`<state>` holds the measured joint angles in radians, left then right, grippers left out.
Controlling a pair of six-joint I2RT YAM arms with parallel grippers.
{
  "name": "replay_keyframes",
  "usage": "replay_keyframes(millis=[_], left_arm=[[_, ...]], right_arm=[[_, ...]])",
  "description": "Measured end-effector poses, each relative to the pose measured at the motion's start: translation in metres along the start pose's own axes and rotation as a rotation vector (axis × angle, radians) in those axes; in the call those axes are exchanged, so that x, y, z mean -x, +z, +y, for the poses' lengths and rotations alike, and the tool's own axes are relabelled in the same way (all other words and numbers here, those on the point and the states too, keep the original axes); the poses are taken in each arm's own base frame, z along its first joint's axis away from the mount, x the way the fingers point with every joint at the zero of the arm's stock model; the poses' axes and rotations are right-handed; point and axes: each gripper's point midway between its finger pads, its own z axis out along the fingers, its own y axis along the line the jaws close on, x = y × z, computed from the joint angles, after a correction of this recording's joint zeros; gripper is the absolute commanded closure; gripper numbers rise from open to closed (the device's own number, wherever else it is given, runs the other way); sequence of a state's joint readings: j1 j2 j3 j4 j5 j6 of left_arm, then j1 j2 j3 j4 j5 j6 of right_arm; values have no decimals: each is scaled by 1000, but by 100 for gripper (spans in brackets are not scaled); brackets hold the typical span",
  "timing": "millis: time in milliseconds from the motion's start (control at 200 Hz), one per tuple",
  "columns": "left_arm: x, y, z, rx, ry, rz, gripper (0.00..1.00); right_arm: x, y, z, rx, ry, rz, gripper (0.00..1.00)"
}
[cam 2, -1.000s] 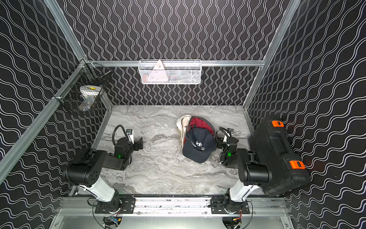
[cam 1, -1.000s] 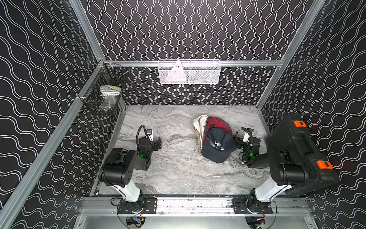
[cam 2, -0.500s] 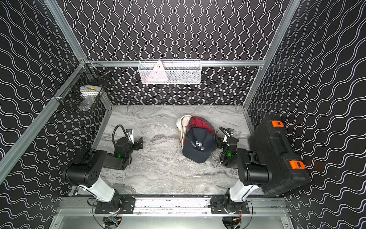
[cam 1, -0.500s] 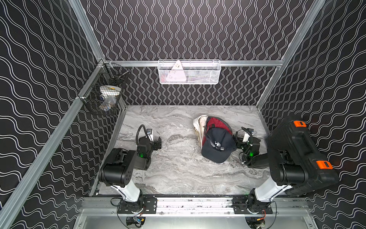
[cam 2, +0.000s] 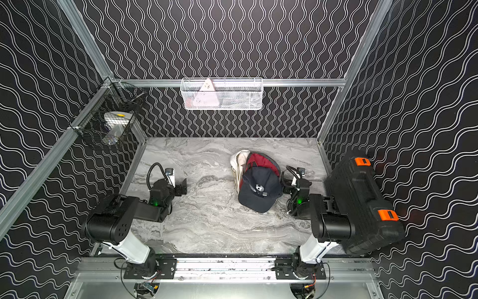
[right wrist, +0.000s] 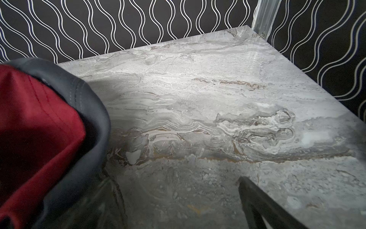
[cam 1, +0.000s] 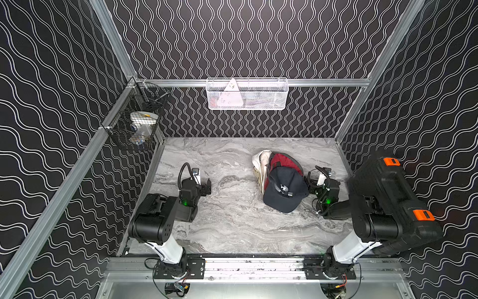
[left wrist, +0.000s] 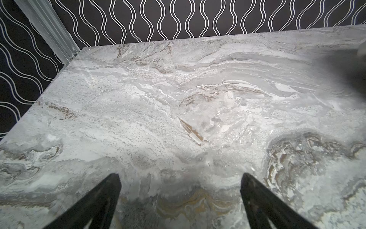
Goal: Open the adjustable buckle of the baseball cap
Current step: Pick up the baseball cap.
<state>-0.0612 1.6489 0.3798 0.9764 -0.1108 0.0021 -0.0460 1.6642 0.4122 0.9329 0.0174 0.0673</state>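
The side of the navy baseball cap (cam 1: 305,188), where it faces the black case, is the next thing my right gripper needs to grab.
A navy baseball cap (cam 1: 281,205) lies on top of a small pile right of the table's middle, seen in both top views. Its back strap with a pale buckle (cam 1: 283,188) faces up. Under it lie a red cap (cam 1: 284,160) and a cream cap (cam 1: 261,160). My right gripper (cam 1: 309,184) rests low on the table just right of the pile, open and holding nothing. The red cap (right wrist: 35,123) and a dark cap edge (right wrist: 93,111) fill one side of the right wrist view. My left gripper (cam 1: 207,187) sits open on the left, well away from the caps, with only bare marble between its fingers (left wrist: 111,190).
A black case with orange latches (cam 1: 388,196) stands at the right wall behind my right arm. A white wire basket (cam 1: 247,94) hangs on the back rail, and a black wire basket (cam 1: 137,124) hangs at the left corner. The grey marble table (cam 1: 232,222) spans the floor.
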Motion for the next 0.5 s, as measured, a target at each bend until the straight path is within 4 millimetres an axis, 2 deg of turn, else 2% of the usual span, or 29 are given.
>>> replay_keyframes(millis=[400,440,470,500], left_arm=[[4,-3,1,21,6,7,1],[16,-4,0,30,11,16,1],[33,-4,-1,35,12,9,1],[58,-4,0,45,9,-18,1]], right_arm=[[-1,0,0,0,-1,2,0],[-3,-1,0,-1,-1,4,0],[-3,-1,-1,-6,-1,5,0],[-2,-1,-2,-13,-1,4,0]])
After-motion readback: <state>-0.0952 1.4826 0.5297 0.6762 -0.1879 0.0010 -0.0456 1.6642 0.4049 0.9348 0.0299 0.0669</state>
